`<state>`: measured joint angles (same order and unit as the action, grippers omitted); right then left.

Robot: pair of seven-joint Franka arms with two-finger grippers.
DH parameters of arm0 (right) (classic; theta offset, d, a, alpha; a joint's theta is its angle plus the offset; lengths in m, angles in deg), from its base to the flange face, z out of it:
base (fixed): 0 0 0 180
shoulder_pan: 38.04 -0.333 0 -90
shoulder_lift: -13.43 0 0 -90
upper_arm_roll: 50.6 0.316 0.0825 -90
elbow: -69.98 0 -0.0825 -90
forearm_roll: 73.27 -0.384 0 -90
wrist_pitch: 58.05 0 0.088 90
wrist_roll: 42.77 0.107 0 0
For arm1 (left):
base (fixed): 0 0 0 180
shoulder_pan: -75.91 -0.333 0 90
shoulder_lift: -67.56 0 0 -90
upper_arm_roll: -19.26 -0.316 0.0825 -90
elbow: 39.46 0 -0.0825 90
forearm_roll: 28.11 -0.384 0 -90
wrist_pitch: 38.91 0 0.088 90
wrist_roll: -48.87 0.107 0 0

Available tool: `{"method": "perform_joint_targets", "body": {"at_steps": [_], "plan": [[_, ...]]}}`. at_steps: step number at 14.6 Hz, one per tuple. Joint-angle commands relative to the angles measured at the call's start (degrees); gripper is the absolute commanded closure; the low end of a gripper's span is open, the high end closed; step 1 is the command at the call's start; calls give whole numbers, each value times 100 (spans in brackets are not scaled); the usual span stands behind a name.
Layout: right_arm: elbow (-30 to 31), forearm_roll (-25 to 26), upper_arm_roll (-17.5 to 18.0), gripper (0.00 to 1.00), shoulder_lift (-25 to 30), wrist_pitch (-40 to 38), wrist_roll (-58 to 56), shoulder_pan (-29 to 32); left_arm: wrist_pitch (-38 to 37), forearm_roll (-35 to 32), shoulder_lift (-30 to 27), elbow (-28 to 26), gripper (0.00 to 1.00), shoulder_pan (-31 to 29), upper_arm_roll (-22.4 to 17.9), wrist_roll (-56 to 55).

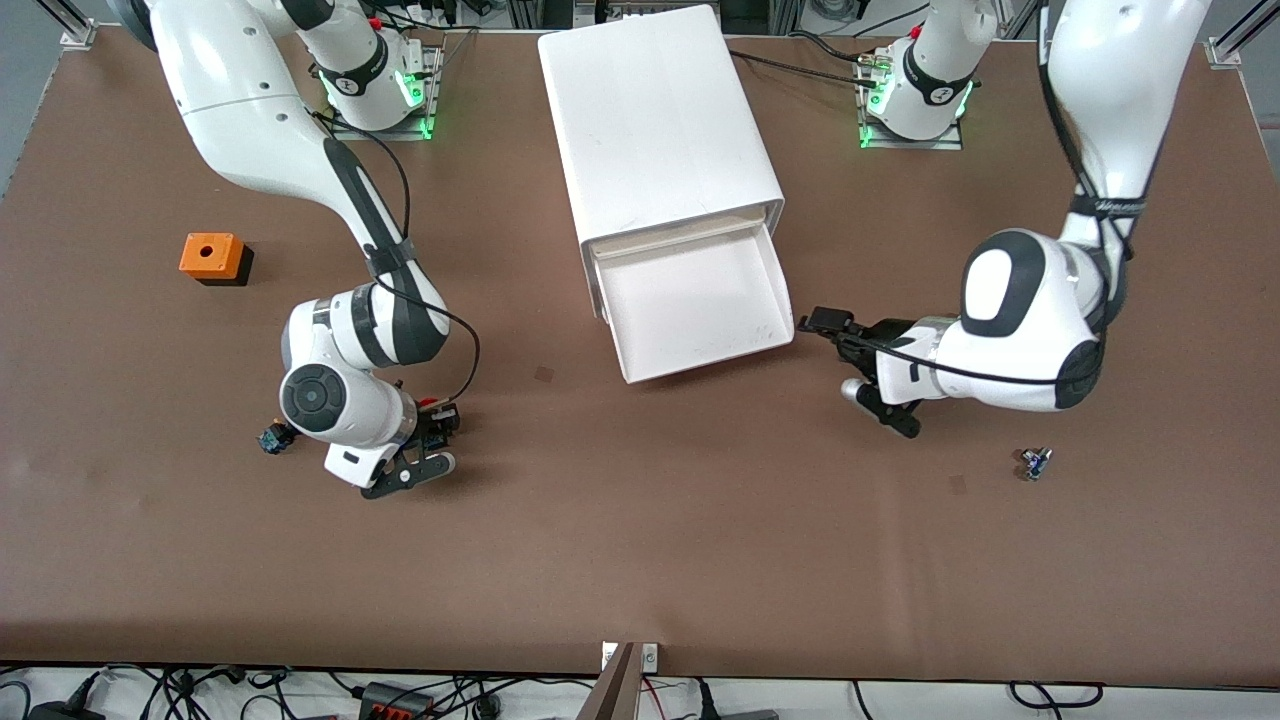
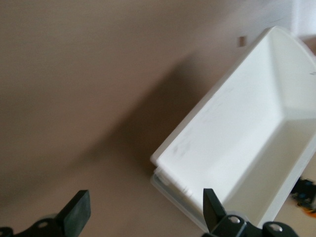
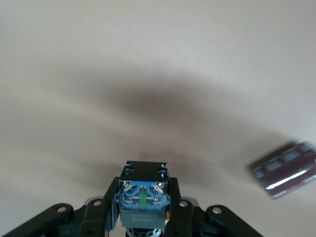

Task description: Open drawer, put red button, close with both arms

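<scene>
I will release the red button with my right gripper near the middle of the open drawer's white bottom [image 1: 690, 310]. The button is now low over the table.
My right gripper [image 1: 438, 432] is low over the table, toward the right arm's end, shut on the red button [image 1: 440, 411]. In the right wrist view the button's black-and-blue body [image 3: 143, 196] sits clamped between the fingers, and its cap is hidden. The white cabinet [image 1: 660, 130] stands at the middle with its drawer [image 1: 690, 300] pulled out and nothing in it. My left gripper [image 1: 862, 368] is open just off the drawer's front corner, holding nothing. In the left wrist view its gripper [image 2: 144, 212] frames bare table beside the drawer [image 2: 237, 143].
An orange box with a hole [image 1: 212, 257] sits toward the right arm's end. A dark capacitor [image 1: 275, 437] lies beside the right wrist and shows blurred [image 3: 284, 170] in the right wrist view. A small part [image 1: 1033, 462] lies near the left arm.
</scene>
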<state>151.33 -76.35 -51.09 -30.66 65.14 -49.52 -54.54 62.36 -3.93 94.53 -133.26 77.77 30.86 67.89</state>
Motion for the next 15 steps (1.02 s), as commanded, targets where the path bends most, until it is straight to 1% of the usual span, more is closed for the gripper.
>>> {"method": "perform_joint_targets", "body": {"at_steps": [1,3,4,9,12,14,15], "plan": [[-871,36,23,100,189,-733,-63,-99,-755,-1340,-79,623,0,-1,-35,-704],[-1513,1,23,100,225,-1006,-45,-248,-1291,-2501,-87,1203,0,60,26,-1215],[-1699,-17,31,100,234,-1095,-28,-370,-1416,-2698,-79,1476,0,78,26,-1356],[-1780,-17,23,100,251,-1034,217,-1424,-2215,-2857,-96,2592,0,-211,-71,-1375],[-2016,-26,31,100,234,-999,762,-1803,-2366,-3050,-96,3191,0,-309,-62,-1393],[-2052,-17,23,100,190,-964,1479,-2137,-2384,-3550,-166,3254,0,-309,-36,-1419],[-2070,-8,23,100,146,-816,1963,-2304,-2393,-3578,-219,3280,0,-308,-62,-1428]]}}
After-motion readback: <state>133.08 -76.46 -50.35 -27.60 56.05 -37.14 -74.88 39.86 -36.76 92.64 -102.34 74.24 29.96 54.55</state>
